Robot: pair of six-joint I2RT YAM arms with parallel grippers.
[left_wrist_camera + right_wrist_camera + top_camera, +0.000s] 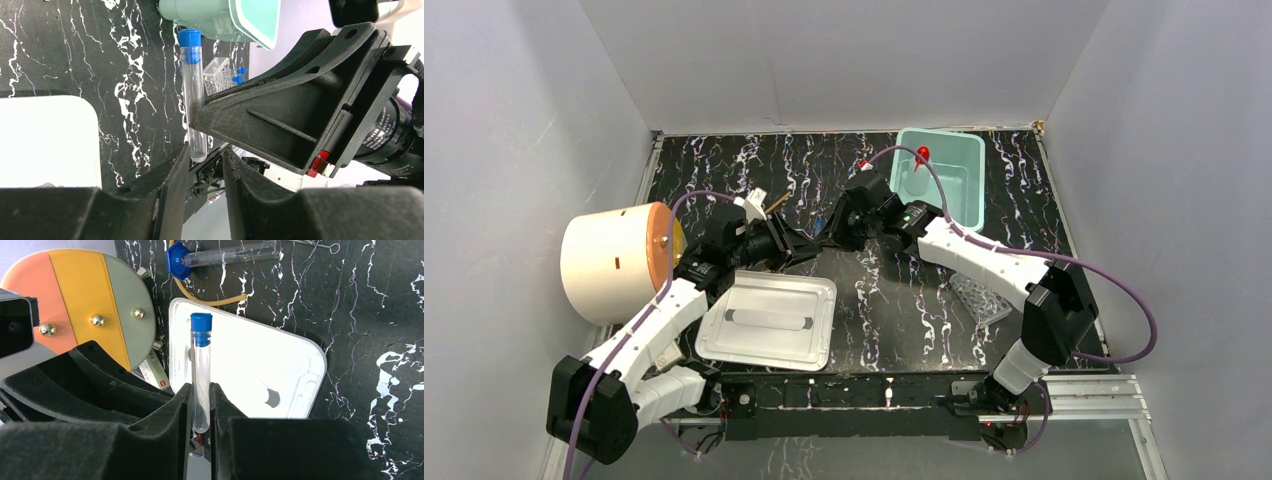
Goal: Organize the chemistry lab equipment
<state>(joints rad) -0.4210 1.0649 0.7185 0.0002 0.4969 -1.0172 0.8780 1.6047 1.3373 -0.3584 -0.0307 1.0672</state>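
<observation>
I have my right gripper on the tube's lower end, so I should hold the tube with my left gripper while my right gripper takes its blue cap end [201, 322] before racking.
A clear tube with a blue cap [201, 355] lies level, cap toward the back, between my right gripper's [201, 390] fingers, which are shut on its rounded half. In the left wrist view the same tube [192, 95] has its rounded bottom by the tip of my left gripper's [206, 155] left finger; that gripper's jaws stand apart, wider than the tube. The two grippers meet above the table's middle [824, 238]. A graduated cylinder with a blue foot [225, 255], amber tubing [210, 300] and a thin metal tool [315, 244] lie on the table. The clear rack [979, 298] lies at the right. The red-capped bottle [922, 155] sits in the teal bin.
A teal bin [969, 150] stands at the back right. A white tray [769, 320] lies front left. The large cream cylinder [614, 260] with an orange face lies at the left edge. A small white card with a red mark [152, 371] lies beside it.
</observation>
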